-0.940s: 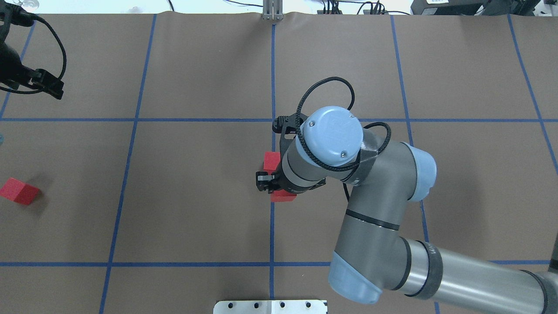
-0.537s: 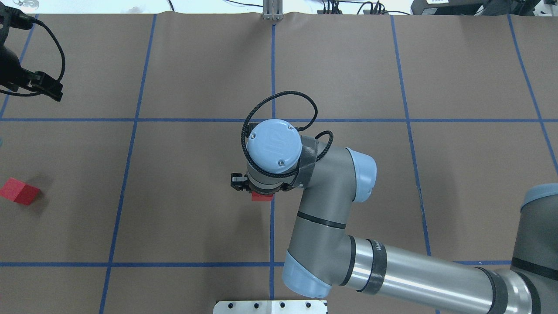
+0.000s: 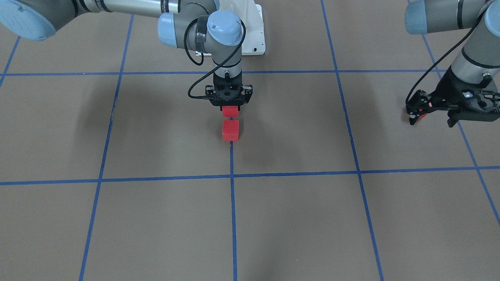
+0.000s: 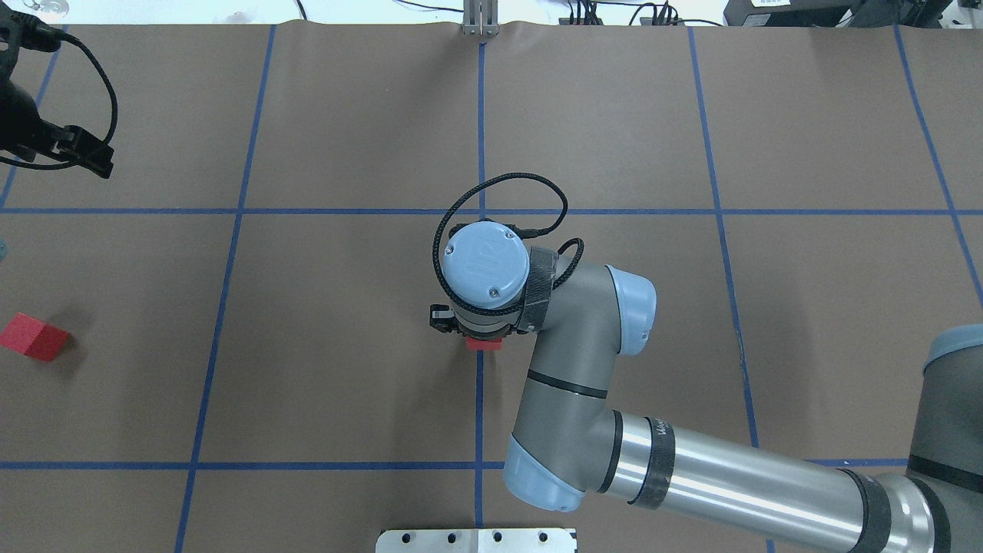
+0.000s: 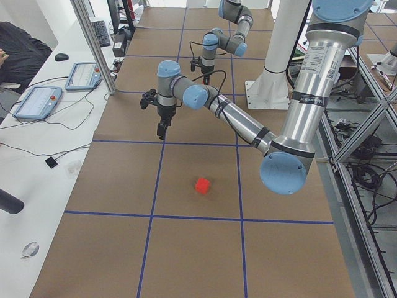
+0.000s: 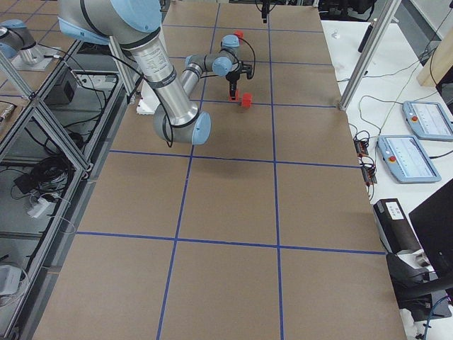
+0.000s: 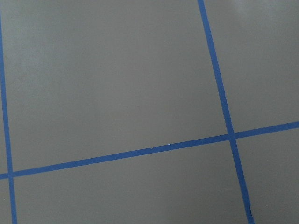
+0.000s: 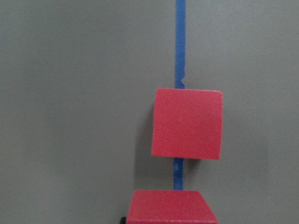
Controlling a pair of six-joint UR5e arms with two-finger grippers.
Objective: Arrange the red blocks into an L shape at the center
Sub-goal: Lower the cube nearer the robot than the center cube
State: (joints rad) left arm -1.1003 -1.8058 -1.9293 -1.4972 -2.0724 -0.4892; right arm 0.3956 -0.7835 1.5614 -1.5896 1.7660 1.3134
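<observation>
Next, my right gripper sets its red block down and releases it on the blue tape line (image 3: 229, 116) (image 8: 181, 187), flush against the other red block.
My right gripper (image 3: 230, 107) hangs low over the center's blue tape line (image 3: 233, 156) and is shut on a red block (image 3: 230, 111). The overhead view shows that block (image 4: 484, 344) peeking out from under the wrist. A second red block (image 3: 230, 130) rests on the line just beyond it, a small gap apart; the right wrist view has it (image 8: 187, 123) above the held block (image 8: 173, 207). The third red block (image 4: 33, 336) lies alone at the table's far left. My left gripper (image 3: 431, 117) hovers open and empty above the far left.
Blue tape lines divide the brown table into large squares. A white base plate (image 4: 476, 540) sits at the robot's edge. The right forearm (image 4: 691, 476) stretches across the near right squares. A side bench with tablets (image 5: 37, 102) lies past the far edge.
My right gripper carried its red block leftward, then back right onto the center line. The wrist now covers the resting block in the overhead view. The left arm barely moved.
</observation>
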